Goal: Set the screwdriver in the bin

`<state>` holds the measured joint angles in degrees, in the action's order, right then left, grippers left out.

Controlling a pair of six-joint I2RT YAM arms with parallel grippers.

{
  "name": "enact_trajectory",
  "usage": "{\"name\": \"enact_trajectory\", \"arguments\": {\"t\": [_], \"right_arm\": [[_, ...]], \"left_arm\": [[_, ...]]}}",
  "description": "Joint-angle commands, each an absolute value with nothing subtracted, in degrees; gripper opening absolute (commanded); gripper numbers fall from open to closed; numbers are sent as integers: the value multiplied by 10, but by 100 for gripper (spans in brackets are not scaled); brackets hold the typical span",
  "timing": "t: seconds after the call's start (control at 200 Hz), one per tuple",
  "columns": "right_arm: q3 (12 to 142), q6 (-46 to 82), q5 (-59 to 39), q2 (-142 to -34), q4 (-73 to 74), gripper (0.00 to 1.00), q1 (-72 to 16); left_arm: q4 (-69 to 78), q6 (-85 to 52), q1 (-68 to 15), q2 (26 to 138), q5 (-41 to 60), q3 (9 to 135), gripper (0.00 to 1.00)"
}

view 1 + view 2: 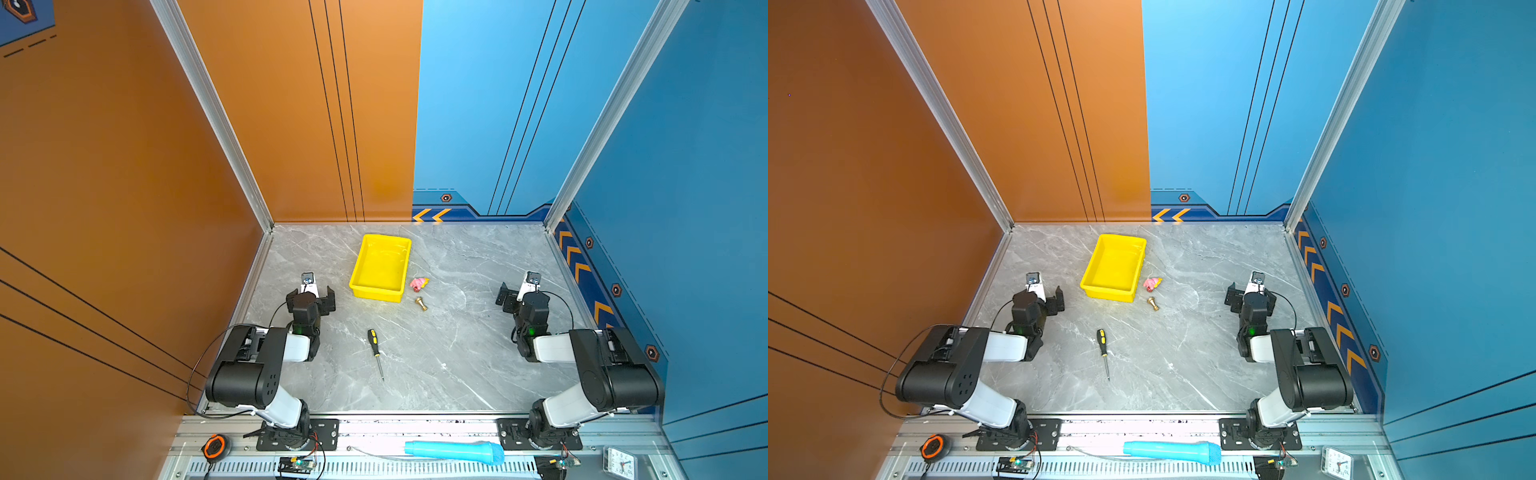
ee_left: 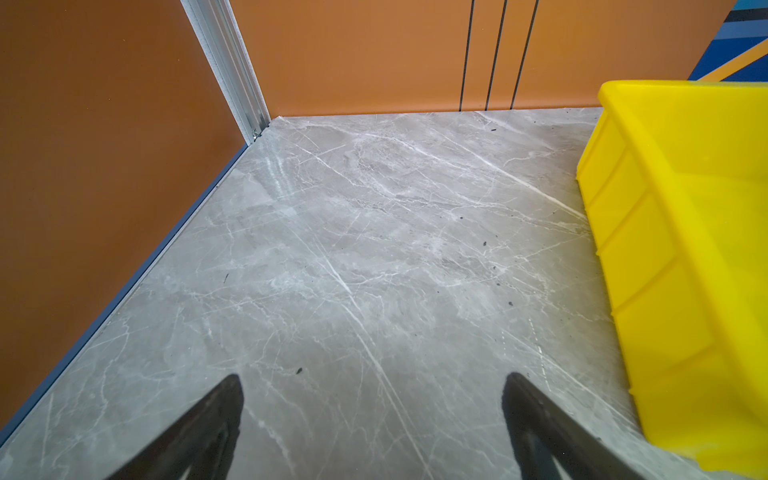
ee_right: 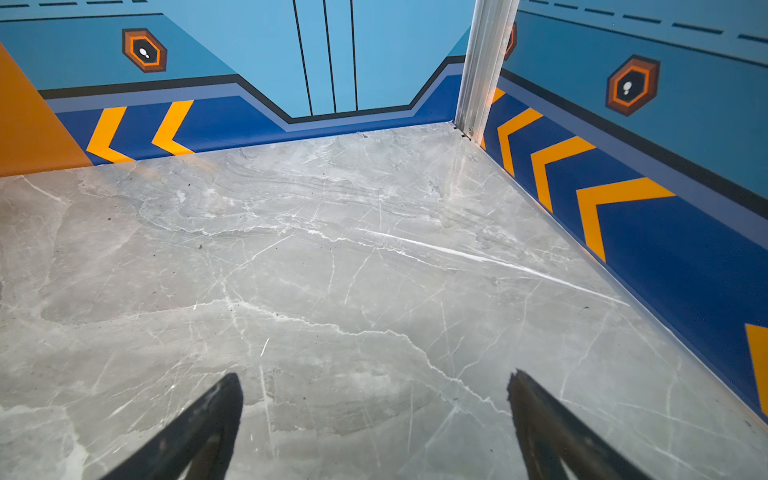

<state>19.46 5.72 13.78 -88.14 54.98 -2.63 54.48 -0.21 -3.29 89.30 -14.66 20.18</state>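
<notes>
Next, my left gripper goes to the screwdriver's black handle (image 1: 372, 340), the end of the screwdriver nearer the yellow bin, and closes there.
The screwdriver (image 1: 375, 351) (image 1: 1103, 351), black handle with yellow marks and a thin shaft, lies on the grey marble table in both top views, handle toward the back. Behind it stands the yellow bin (image 1: 376, 293) (image 1: 1108, 293), with nothing in it. My left gripper (image 1: 311, 293) (image 1: 1039, 296) hovers left of the bin, open and holding nothing. In the left wrist view the gripper (image 2: 374, 377) has bare table between its fingers, and the bin's wall (image 2: 648, 249) is beside it. My right gripper (image 1: 524, 293) (image 3: 375, 374) is open over bare table at the far right. Neither wrist view shows the screwdriver.
A small pink toy (image 1: 418, 283) and a short brass fitting (image 1: 421, 303) lie just right of the bin. Orange and blue walls close the table on three sides. On the front rail lie a blue microphone-like object (image 1: 455, 451), an orange tape measure (image 1: 215, 446) and a small clock (image 1: 619, 461).
</notes>
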Motion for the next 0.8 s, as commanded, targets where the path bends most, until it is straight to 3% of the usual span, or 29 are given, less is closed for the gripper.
{"name": "enact_trajectory", "arguments": {"t": [0.0, 0.341, 0.581, 0.796], "right_arm": [[206, 46, 146, -886, 538, 100, -30], [204, 24, 187, -842, 509, 100, -57], [266, 28, 231, -726, 278, 100, -116], [347, 71, 313, -629, 51, 100, -232]], "left_arm": [[541, 3, -28, 897, -134, 213, 98], [486, 6, -34, 860, -148, 229, 98], [289, -13, -56, 773, -210, 283, 98], [107, -41, -94, 713, -238, 345, 98]]}}
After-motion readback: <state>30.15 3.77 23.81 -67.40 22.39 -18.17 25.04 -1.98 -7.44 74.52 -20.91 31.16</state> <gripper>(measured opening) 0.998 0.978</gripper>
